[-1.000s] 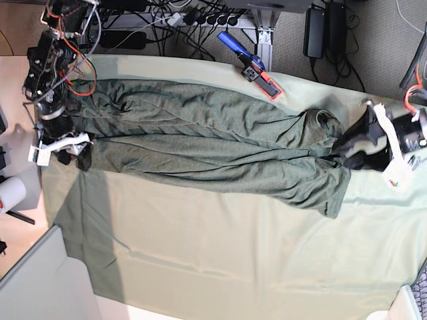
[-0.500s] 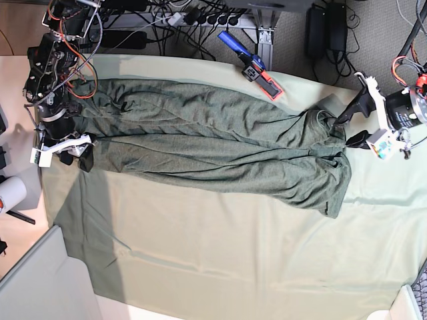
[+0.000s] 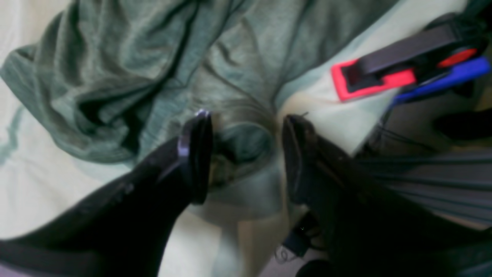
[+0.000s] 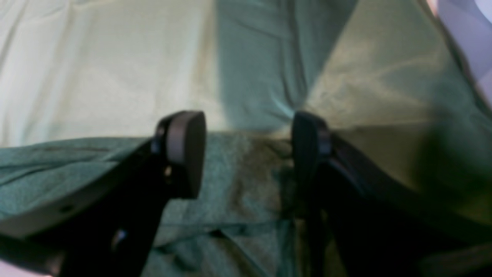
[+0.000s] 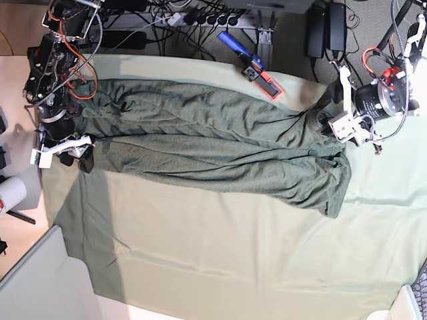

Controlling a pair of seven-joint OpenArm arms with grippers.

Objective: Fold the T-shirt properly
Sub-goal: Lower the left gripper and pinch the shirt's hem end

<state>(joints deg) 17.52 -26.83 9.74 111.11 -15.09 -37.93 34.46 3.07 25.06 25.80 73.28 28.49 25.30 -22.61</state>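
Observation:
The robot's left gripper is at the T-shirt's bunched near corner while the T-shirt's far flap sticks out, so it should grip closer to that flap (image 5: 335,183) before folding inward.
The T-shirt (image 5: 213,140) lies as a long dark olive band across the pale sage sheet (image 5: 233,253), folded lengthwise with wrinkles. My left gripper (image 5: 328,121) is at the shirt's near left corner. In the left wrist view it (image 3: 246,154) stands open, its fingers astride a bunched hump of the T-shirt (image 3: 115,77). My right gripper (image 5: 75,153) is at the shirt's right end. The right wrist view shows it (image 4: 246,154) open just above the T-shirt's (image 4: 238,181) edge, with the sheet (image 4: 96,77) beyond.
A red, black and blue clamp (image 5: 257,67) lies on the sheet's near edge beside the shirt, and shows close to the left fingers (image 3: 376,77). Cables and power bricks (image 5: 313,30) lie off the table's near edge. A white roll (image 5: 10,193) and a grey panel (image 5: 33,280) sit at the right.
The left arm has swung from the middle of the shirt's left end back to its near left corner, jaws still apart. The right arm has hardly moved.

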